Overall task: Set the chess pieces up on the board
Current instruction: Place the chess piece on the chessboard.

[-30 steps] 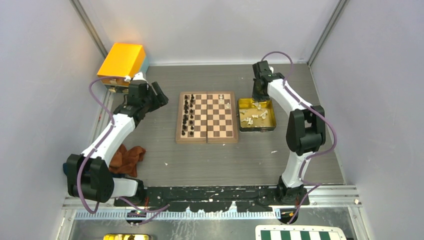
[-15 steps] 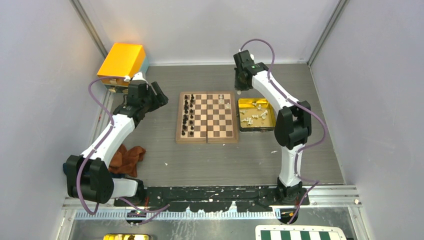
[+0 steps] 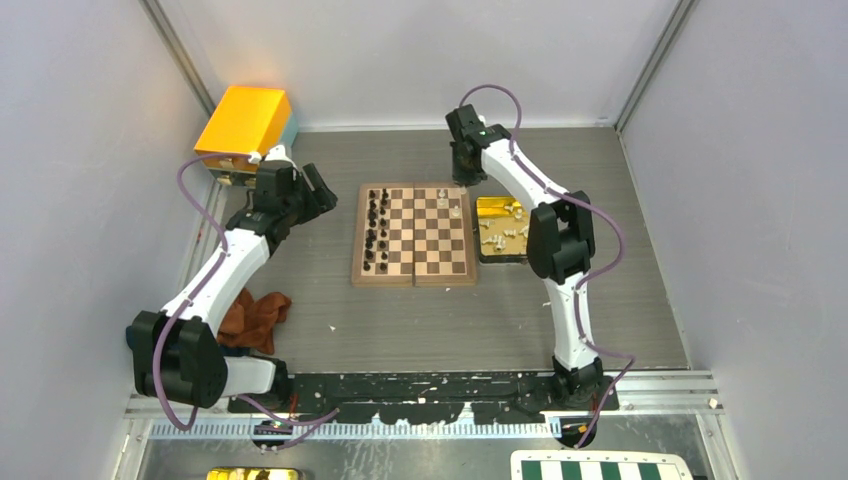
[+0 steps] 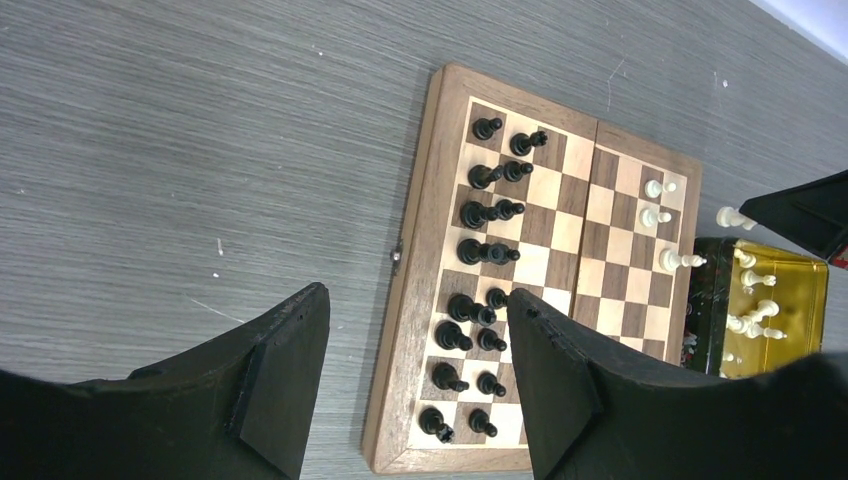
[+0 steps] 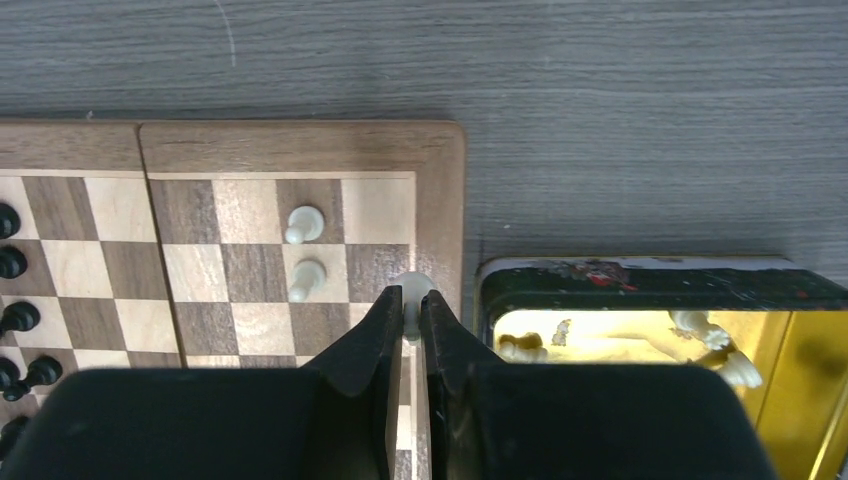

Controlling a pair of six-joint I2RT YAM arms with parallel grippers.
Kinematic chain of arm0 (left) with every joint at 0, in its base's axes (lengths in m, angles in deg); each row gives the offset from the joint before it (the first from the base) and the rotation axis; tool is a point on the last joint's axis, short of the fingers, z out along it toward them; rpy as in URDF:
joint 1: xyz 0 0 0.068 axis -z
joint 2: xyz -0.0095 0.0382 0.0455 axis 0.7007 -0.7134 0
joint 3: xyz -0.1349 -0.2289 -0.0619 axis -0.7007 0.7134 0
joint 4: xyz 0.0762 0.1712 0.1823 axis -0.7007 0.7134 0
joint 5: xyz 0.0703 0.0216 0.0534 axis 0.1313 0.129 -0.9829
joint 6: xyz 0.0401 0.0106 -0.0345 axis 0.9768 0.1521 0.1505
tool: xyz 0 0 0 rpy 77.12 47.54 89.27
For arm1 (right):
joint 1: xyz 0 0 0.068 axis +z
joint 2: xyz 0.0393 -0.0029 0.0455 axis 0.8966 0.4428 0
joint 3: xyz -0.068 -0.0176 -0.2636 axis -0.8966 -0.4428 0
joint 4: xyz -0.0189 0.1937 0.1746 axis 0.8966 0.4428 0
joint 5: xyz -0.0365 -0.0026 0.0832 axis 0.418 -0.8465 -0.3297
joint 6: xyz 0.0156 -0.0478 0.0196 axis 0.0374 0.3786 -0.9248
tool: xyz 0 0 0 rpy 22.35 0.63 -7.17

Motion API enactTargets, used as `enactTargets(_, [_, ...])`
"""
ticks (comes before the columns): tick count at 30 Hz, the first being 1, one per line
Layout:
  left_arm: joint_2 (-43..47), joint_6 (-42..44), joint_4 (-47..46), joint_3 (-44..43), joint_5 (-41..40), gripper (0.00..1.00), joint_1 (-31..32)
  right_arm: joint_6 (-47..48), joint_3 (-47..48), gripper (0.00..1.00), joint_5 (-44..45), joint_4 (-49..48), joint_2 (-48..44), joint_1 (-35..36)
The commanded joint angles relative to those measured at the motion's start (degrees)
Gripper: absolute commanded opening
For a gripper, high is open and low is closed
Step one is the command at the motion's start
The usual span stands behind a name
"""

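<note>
The robot's right gripper will release the white piece on the dark edge square [image 3: 455, 202] [image 5: 379, 271] next to the nearer white pawn.
The board [image 3: 357, 235] lies mid-table, with black chess pieces [image 3: 376, 228] in two rows along its left side, also in the left wrist view [image 4: 480, 250]. A few white pieces [image 4: 655, 200] stand near its right edge. My right gripper [image 3: 463, 182] hovers over the board's far right corner, shut on a white piece [image 5: 413, 285] at its tips [image 5: 412, 302]. That piece hangs beside two white pawns [image 5: 303, 222]. My left gripper [image 4: 415, 295] stands open and empty, left of the board [image 3: 318, 195].
A gold tray [image 3: 497, 207] with several loose white pieces [image 3: 505, 235] sits against the board's right side, its rim [image 5: 640, 280] beside my right fingers. An orange box [image 3: 245, 120] stands back left. A brown cloth [image 3: 255, 315] lies near left.
My right arm has swung left from over the gold tray to the board's far right corner, carrying the white piece. The left arm has not moved.
</note>
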Motion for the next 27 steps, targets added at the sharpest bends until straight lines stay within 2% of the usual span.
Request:
enactTargets(1, [2.1, -0.3, -1.9, -0.3, 0.8, 0.67, 0.2, 0.6, 4.6, 0.01, -0.4, 1.1, 1.1, 1.1])
enactTargets(27, [2.3, -0.4, -2.4, 0.9, 0.6, 0.67, 0.7, 0.5, 6.8, 0.01, -2.0, 2.1, 6.2, 2.0])
